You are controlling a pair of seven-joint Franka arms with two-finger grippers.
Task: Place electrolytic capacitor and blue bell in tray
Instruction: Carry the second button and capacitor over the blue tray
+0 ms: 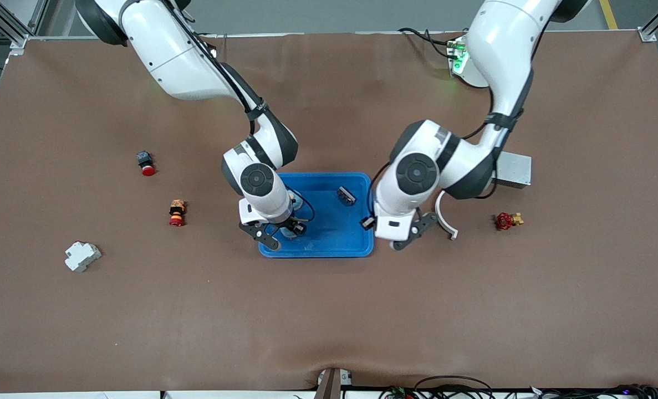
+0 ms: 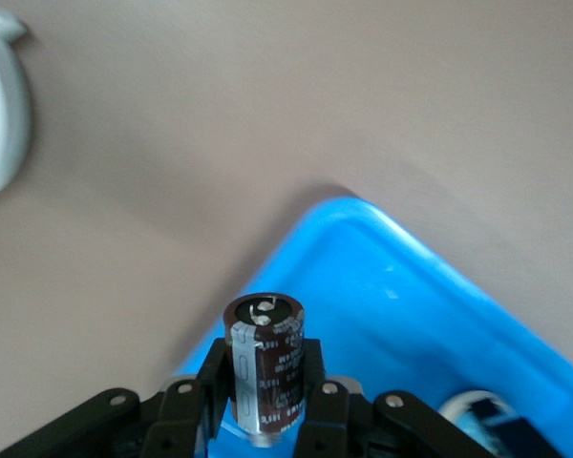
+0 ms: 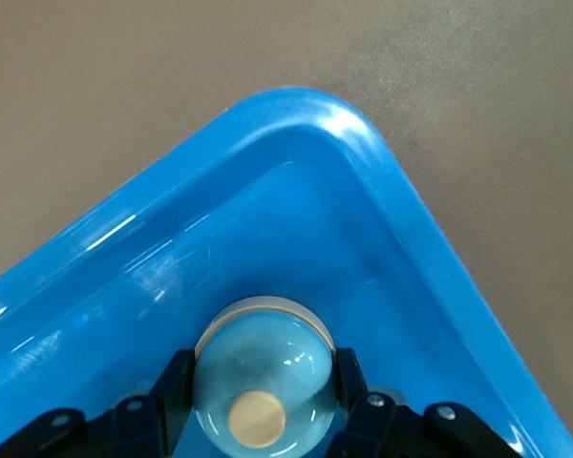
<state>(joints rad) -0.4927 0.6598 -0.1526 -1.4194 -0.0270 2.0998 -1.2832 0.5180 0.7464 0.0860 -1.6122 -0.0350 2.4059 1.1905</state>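
Next, my left gripper releases the electrolytic capacitor on the tray's bottom inside the front corner [image 1: 332,233] toward the white curved piece. The capacitor is now held sideways above the tray's edge.
The bright-blue tray [image 1: 334,233] lies mid-table. My right gripper [image 1: 286,230] is low in the tray's corner nearest the front camera, toward the right arm's end, shut on the blue bell [image 1: 290,229]. In the right wrist view the pale-blue dome of the bell [image 3: 263,382] sits between both fingers over the tray floor [image 3: 296,229]. My left gripper [image 1: 370,223] is over the tray's rim at the left arm's end, shut on the brown electrolytic capacitor [image 2: 265,367], held sideways above the tray's edge [image 2: 363,239]. The capacitor also shows in the front view [image 1: 367,223].
A small dark part [image 1: 346,195] lies in the tray. A white curved piece [image 1: 445,217], a red valve [image 1: 507,220] and a grey metal box [image 1: 513,169] lie toward the left arm's end. A red button [image 1: 146,163], a small figure [image 1: 177,213] and a white block [image 1: 82,256] lie toward the right arm's end.
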